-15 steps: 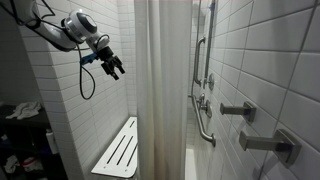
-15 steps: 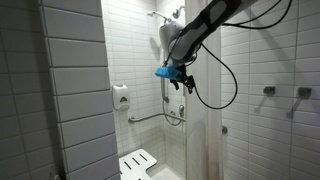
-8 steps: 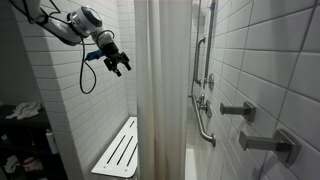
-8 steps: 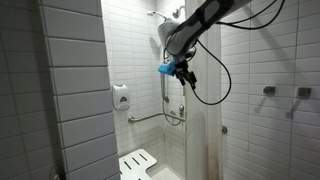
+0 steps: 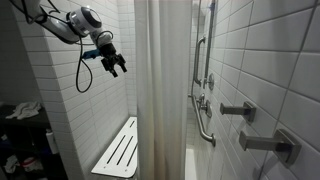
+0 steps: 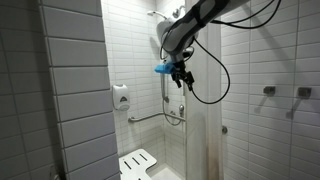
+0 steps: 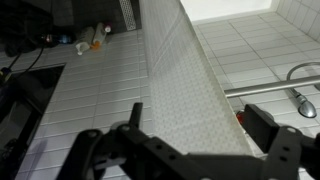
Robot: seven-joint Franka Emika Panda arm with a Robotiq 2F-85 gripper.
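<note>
The robot's gripper will close on the pale shower curtain by its edge on the seat side (image 5: 138, 74), high above the slatted white seat.
My gripper (image 5: 116, 67) hangs high in a white-tiled shower stall, open with nothing between its fingers. It is close to the edge of the pale shower curtain (image 5: 160, 90) and not touching it. In an exterior view the gripper (image 6: 181, 79) carries a blue part and a looping black cable, in front of the curtain (image 6: 202, 130). In the wrist view the curtain (image 7: 185, 85) runs down the middle and lines up with the gap of the gripper (image 7: 200, 128). Both black fingers (image 7: 266, 125) stand wide apart.
A slatted white fold-down seat (image 5: 118, 148) leans on the wall below. A grab bar (image 5: 203, 110) and two metal handles (image 5: 240, 110) sit beyond the curtain. A soap dispenser (image 6: 120, 96) hangs on the back wall. Clutter (image 5: 20, 140) lies low at one side.
The gripper has risen slightly and moved closer to the curtain edge, then stayed almost still. Its jaws stay open.
</note>
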